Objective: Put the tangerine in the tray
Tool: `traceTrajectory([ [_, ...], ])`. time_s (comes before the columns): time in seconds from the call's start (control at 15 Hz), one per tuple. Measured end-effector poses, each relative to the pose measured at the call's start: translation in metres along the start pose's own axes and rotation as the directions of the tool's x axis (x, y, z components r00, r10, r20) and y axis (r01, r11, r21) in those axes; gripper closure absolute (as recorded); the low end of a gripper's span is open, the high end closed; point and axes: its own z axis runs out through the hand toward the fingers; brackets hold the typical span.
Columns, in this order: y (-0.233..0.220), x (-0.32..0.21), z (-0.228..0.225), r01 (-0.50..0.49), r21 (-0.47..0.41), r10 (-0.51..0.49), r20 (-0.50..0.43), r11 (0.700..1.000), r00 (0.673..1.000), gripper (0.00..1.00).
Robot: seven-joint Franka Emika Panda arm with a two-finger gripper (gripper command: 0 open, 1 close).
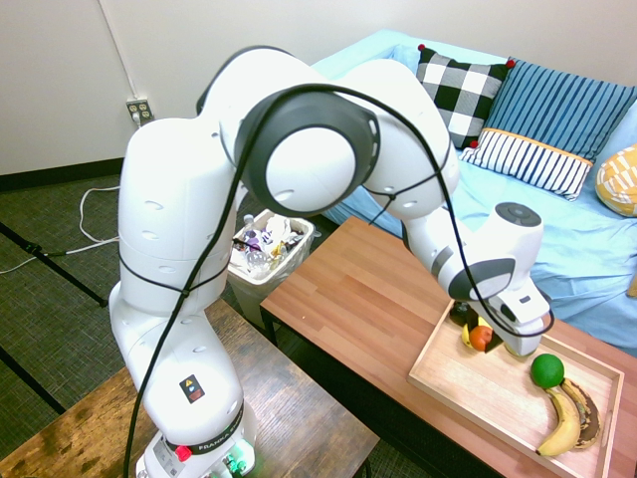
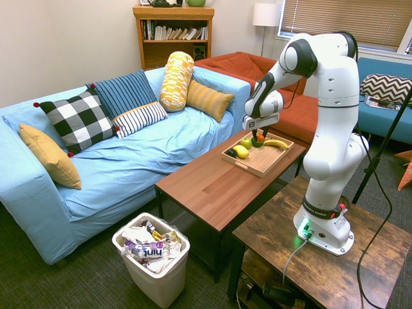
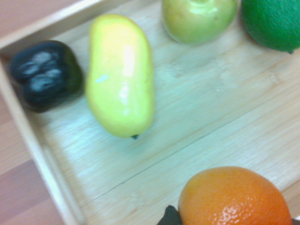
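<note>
The robot's gripper will set the tangerine, now held well above the tray, down on the bare tray's bottom (image 1: 488, 377) (image 3: 228, 136) beside the yellow mango, toward the near edge of the tray.
The tangerine (image 1: 481, 338) is small, round and bright orange. My gripper (image 1: 485, 345) is shut on it and holds it well above the near-left part of the light-wood tray (image 1: 476, 394). From the other side, the tangerine (image 2: 259, 137) hangs above the tray (image 2: 261, 161) next to the lime. In the wrist view the tangerine (image 3: 234, 197) rises from the bottom edge over bare tray floor (image 3: 197, 122). It does not touch the tray.
In the tray lie a yellow mango (image 3: 122, 75), a green apple (image 3: 199, 18), a lime (image 1: 546, 370), a dark fruit (image 3: 44, 75) and a browned banana (image 1: 563, 418). The tray sits on a reddish-brown table (image 1: 358, 289). A blue sofa (image 2: 129, 148) stands behind and a bin (image 2: 151, 248) by the table's end.
</note>
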Motion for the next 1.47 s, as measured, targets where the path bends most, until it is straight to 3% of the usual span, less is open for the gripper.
traceTrajectory([
  [0.27, 0.004, 0.031, 0.059, -0.044, -0.019, 0.045, 0.024, 0.999, 0.999, 1.0],
  [0.53, 0.0, 0.041, 0.092, -0.048, -0.041, 0.049, 0.035, 0.998, 0.998, 1.0],
  [1.33, -0.01, 0.043, 0.125, -0.021, -0.066, 0.025, 0.066, 0.998, 0.997, 1.0],
  [1.4, -0.011, 0.042, 0.127, -0.021, -0.067, 0.025, 0.069, 0.998, 0.997, 0.0],
  [1.47, -0.011, 0.042, 0.127, -0.022, -0.065, 0.027, 0.072, 0.998, 0.997, 0.0],
])
